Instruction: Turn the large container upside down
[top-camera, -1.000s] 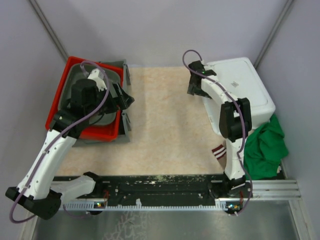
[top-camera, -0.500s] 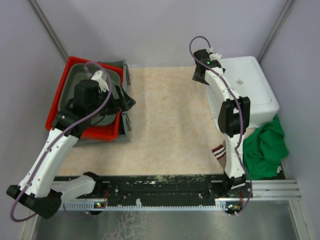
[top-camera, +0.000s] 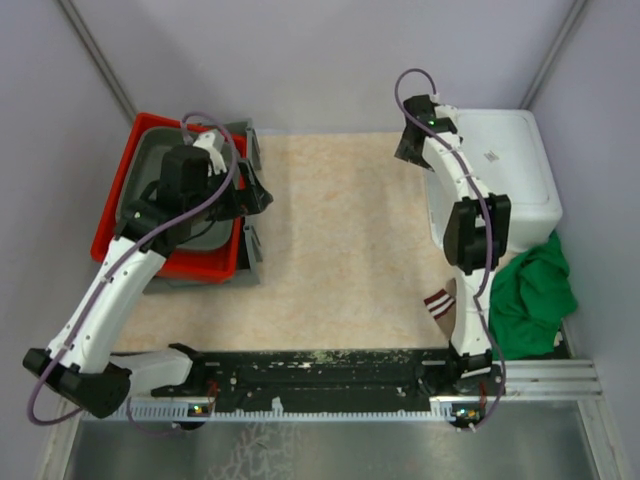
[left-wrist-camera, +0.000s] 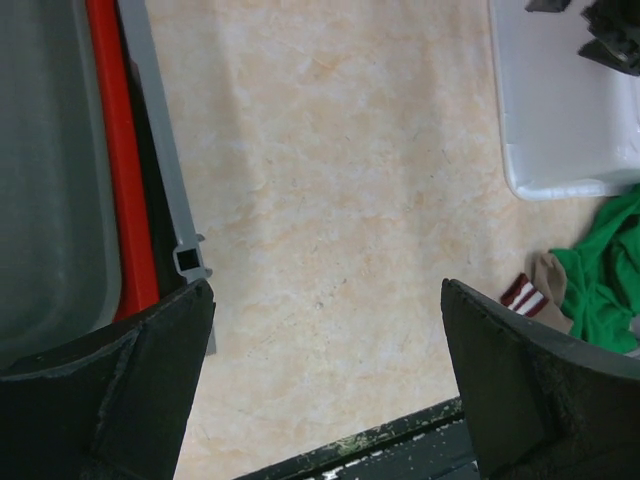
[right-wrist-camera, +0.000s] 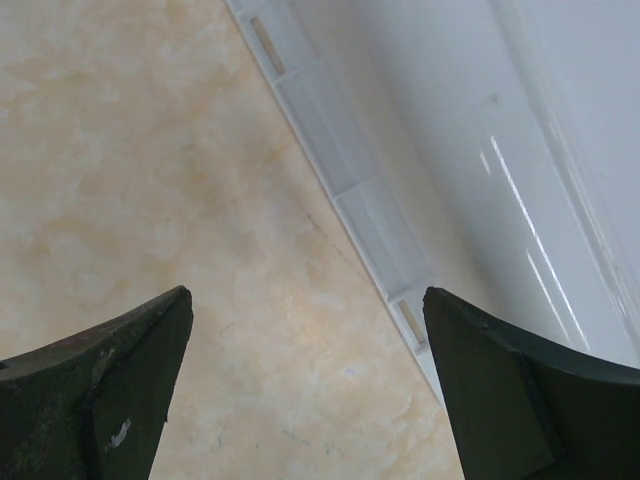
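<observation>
My left gripper will go to the grey tub in the red crate. It should close on the tub's near corner (top-camera: 227, 239) (left-wrist-camera: 112, 303) facing the white container.
The large white container (top-camera: 510, 170) stands at the right of the table with a flat face up and its ribbed rim down on the tabletop. It also shows in the right wrist view (right-wrist-camera: 480, 150) and the left wrist view (left-wrist-camera: 560, 120). My right gripper (top-camera: 408, 150) is open and empty beside the container's far left corner, and in its own view (right-wrist-camera: 307, 295) the right finger is just over the rim. My left gripper (top-camera: 255, 195) is open and empty at the right edge of the red crate, over bare tabletop in its own view (left-wrist-camera: 325, 290).
A red crate (top-camera: 115, 195) with grey tubs (top-camera: 215, 150) nested in and around it stands at the left. A green cloth (top-camera: 535, 295) and a striped sock (top-camera: 437, 300) lie at the near right, next to the container. A black rail (top-camera: 320, 370) runs along the front.
The white container has shifted to the right and turned a little. My right gripper has moved farther back and right with it. My left gripper has moved slightly back.
</observation>
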